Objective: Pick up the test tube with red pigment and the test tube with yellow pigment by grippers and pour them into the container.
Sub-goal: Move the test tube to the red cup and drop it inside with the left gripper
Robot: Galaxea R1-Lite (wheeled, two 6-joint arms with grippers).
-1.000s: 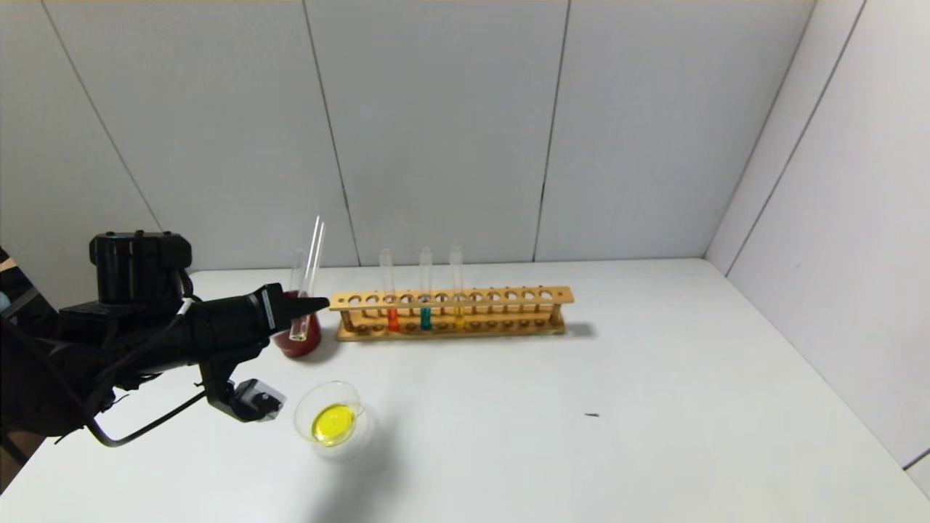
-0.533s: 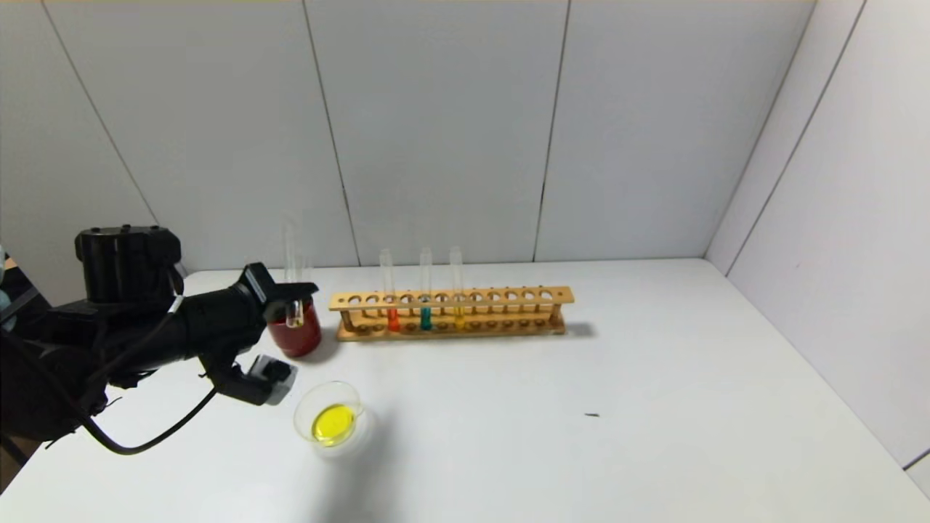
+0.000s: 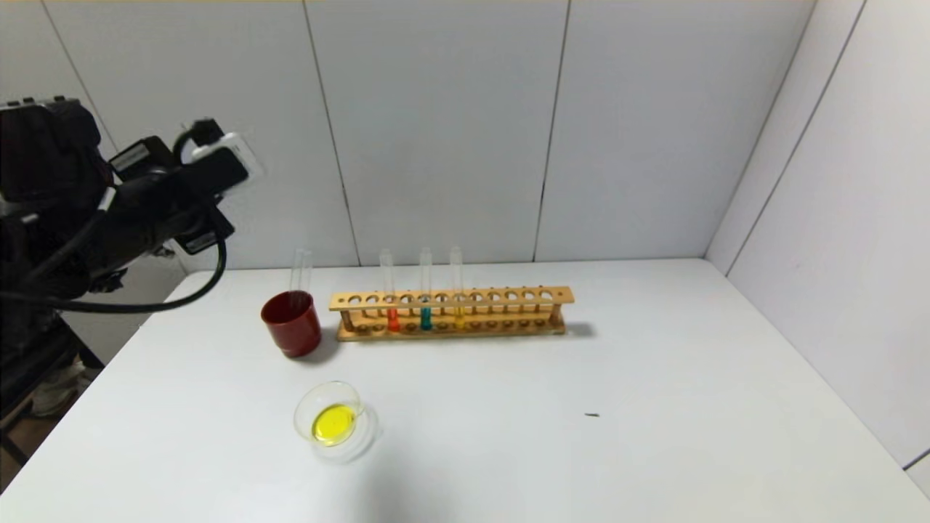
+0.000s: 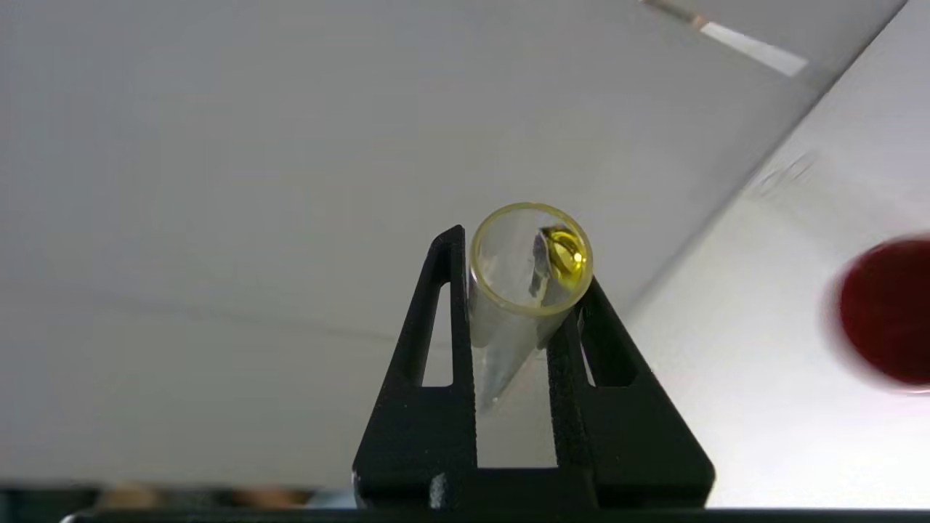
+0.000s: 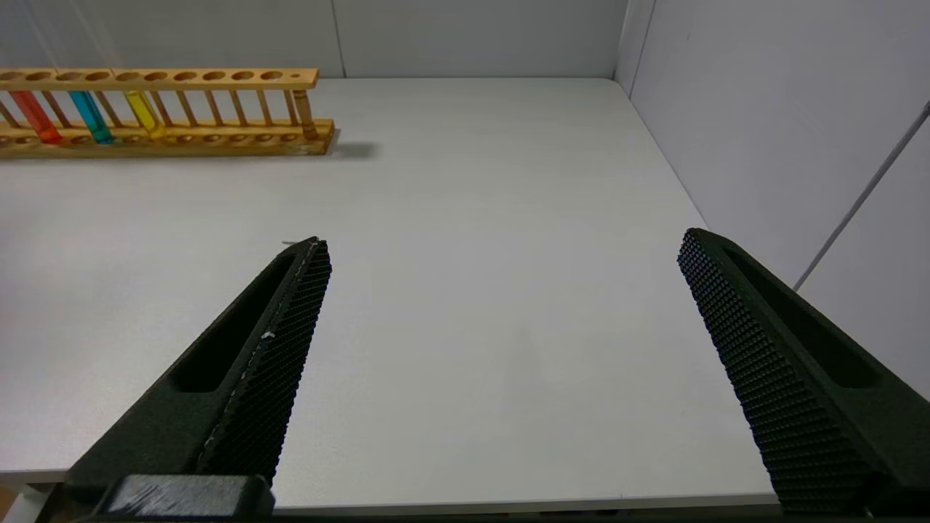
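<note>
The clear tube, now raised well above the table, will be let go by my left gripper inside the dark red cup (image 3: pixel 287 309) (image 4: pixel 896 309), and the empty tube will be standing there.
In the left wrist view my left gripper (image 4: pixel 523 258) is shut on a clear tube (image 4: pixel 530 261) with a little yellow liquid left at its bottom. In the head view the left arm (image 3: pixel 167 203) is raised at the far left, well above the table, and its fingers are hidden. The red-pigment tube (image 3: pixel 392 318) and a yellow-pigment tube (image 3: pixel 458 316) stand in the wooden rack (image 3: pixel 508 298). The clear glass container (image 3: pixel 320 388) holds yellow liquid. My right gripper (image 5: pixel 503 238) is open and empty above bare table.
A dark red cup (image 3: pixel 292 327) stands left of the rack with two clear empty tubes (image 3: pixel 299 269) upright in it. A teal tube (image 3: pixel 426 317) stands between the red and yellow ones. Grey walls close the back and right sides.
My left arm has lifted from beside the red cup and swung up to the far left. The dish, cup and rack have not moved.
</note>
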